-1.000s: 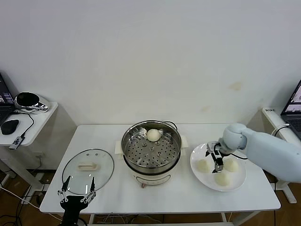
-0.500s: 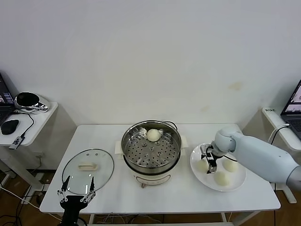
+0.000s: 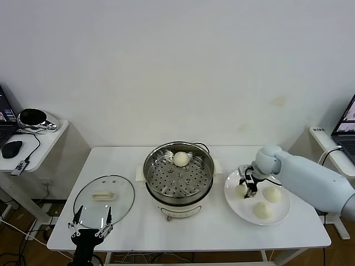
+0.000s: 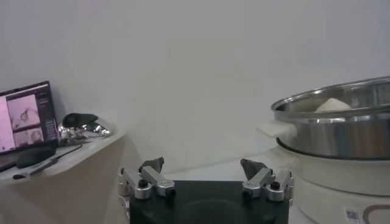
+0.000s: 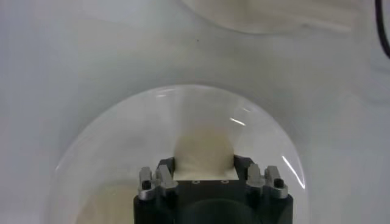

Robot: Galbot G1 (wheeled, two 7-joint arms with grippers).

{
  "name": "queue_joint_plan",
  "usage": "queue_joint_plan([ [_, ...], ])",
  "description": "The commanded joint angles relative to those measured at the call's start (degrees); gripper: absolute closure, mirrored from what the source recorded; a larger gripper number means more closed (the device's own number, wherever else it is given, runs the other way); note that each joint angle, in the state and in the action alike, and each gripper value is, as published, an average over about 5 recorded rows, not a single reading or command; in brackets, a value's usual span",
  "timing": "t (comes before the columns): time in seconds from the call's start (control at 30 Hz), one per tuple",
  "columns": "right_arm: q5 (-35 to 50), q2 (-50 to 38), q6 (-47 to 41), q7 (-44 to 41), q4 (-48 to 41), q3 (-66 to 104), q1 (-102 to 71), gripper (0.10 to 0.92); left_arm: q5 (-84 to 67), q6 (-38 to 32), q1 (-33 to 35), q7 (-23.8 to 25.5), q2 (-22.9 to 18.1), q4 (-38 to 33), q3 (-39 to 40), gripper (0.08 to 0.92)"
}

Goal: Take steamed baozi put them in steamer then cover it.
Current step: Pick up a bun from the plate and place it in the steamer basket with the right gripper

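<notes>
Next, my right gripper sets the baozi, still down on the white plate, on the steamer tray (image 3: 159,170) beside the other baozi, toward the glass cover.
My right gripper (image 3: 247,185) is down on the white plate (image 3: 244,213) and shut on the leftmost steamed baozi (image 3: 240,192). The right wrist view shows that cream bun (image 5: 204,152) squeezed between the jaws of this gripper (image 5: 204,167). Two more baozi (image 3: 272,193) (image 3: 262,209) lie loose on the plate. A fourth baozi (image 3: 181,159) rests at the back of the steamer (image 3: 178,176) on its perforated tray. The glass cover (image 3: 104,195) lies flat on the table, left of the steamer. My left gripper (image 3: 90,227) hangs open by the table's front left edge, empty.
A side table (image 3: 39,149) at the left carries a mouse (image 3: 11,148) and a shiny metal object (image 3: 33,118). A laptop (image 3: 346,124) stands on a stand at the far right. The steamer's steel rim (image 4: 341,125) shows close by in the left wrist view.
My right gripper has shifted left across the plate to the leftmost baozi and shut on it. The left arm has not moved.
</notes>
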Motion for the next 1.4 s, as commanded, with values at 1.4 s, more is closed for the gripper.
queue_joint_plan([
  [1.4,41.27,37.00,-25.51,16.70,-3.88,-21.67,24.09,0.404,-1.64,-0.48,-1.88,0.02,0.69,1.13,-0.22,0.177],
])
